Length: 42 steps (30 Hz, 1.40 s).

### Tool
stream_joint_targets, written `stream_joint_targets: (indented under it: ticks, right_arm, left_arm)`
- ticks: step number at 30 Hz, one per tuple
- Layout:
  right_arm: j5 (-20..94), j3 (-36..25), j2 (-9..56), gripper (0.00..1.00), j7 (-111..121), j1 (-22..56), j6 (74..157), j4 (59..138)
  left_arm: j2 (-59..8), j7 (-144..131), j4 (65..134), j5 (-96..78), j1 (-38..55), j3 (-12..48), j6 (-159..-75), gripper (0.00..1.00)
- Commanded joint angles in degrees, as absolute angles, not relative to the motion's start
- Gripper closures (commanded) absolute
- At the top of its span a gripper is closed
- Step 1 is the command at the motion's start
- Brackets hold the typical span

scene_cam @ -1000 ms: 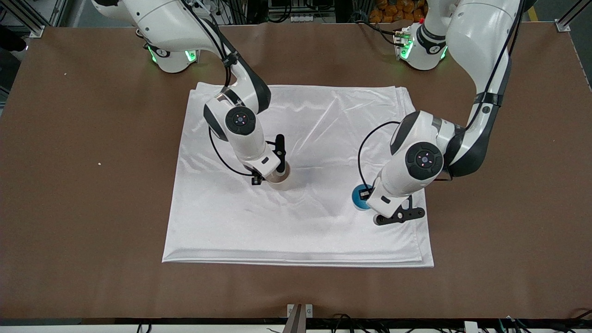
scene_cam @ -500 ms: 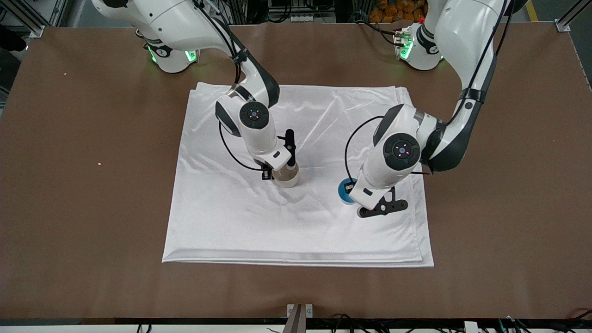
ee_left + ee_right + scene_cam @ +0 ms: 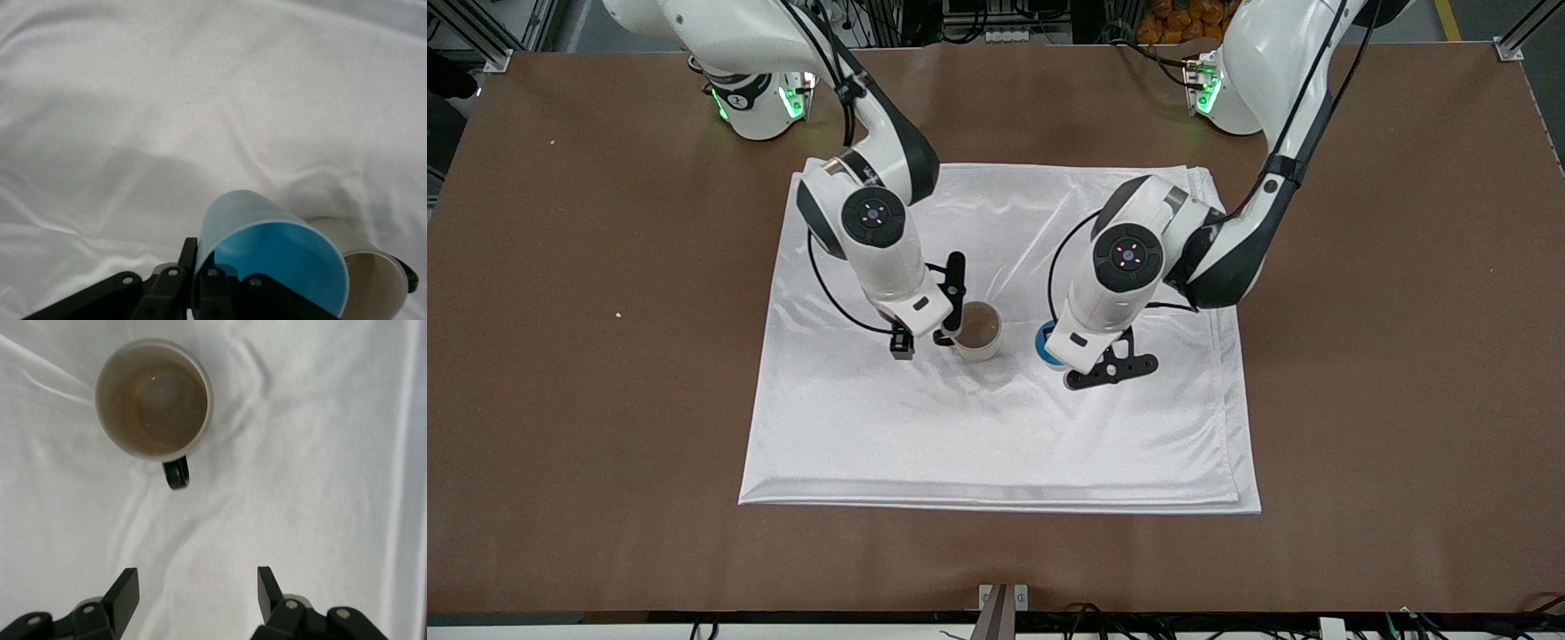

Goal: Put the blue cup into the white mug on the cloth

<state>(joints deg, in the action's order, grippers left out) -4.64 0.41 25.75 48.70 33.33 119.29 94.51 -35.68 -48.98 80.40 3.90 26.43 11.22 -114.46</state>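
I should let go of the blue cup with my left gripper down inside the opening of the upright white mug [image 3: 977,327] [image 3: 373,287].
The white mug [image 3: 980,331] stands upright on the cloth [image 3: 1005,427], its black handle toward my right gripper [image 3: 921,340]. That gripper is open and empty, raised over the cloth beside the mug. In the right wrist view the mug [image 3: 153,400] lies ahead of the spread gripper [image 3: 197,587]. My left gripper [image 3: 1054,351] is shut on the rim of the blue cup [image 3: 1043,342] and holds it tilted, just beside the mug toward the left arm's end. The left wrist view shows the blue cup [image 3: 267,260] pinched at its wall, with the mug [image 3: 373,280] right beside it.
The cloth [image 3: 167,100] is wrinkled around the mug and covers the middle of the brown table [image 3: 1387,356]. Bare table surrounds it on all sides. A small crumb [image 3: 617,315] lies toward the right arm's end.
My left gripper has carried the blue cup across the cloth toward the mug. My right gripper has come off the mug, opened and backed away toward the right arm's end.
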Motion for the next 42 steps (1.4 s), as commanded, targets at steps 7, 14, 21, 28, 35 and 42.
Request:
stream_joint_targets:
  ticks: [7,14,21,28,35,42]
  right_arm:
    - [-5.4,0.4,12.4,0.17,42.1,26.4,107.6,95.5]
    - [-5.4,0.1,8.3,0.16,40.3,20.1,103.5,93.4]
    - [-4.6,-1.3,6.0,0.18,39.3,12.9,102.4,92.8]
    - [-4.7,-3.2,4.5,0.21,36.5,9.2,99.1,92.3]
    - [-4.8,-5.3,5.0,0.2,33.6,6.0,93.5,86.0]
    - [-4.7,-5.4,4.9,0.18,30.6,2.6,93.3,84.6]
  left_arm:
    - [-35.6,-53.8,80.3,5.1,31.7,10.6,-115.7,1.0]
    - [-36.6,-55.7,80.2,5.1,33.7,10.6,-119.1,1.0]
    - [-38.2,-56.7,80.2,5.2,35.2,10.5,-123.8,1.0]
    - [-39.4,-57.3,80.2,5.3,36.0,10.5,-126.7,1.0]
    - [-40.3,-57.3,80.2,5.2,36.5,10.5,-127.0,1.0]
    - [-41.7,-57.2,80.2,5.3,36.8,10.5,-128.2,1.0]
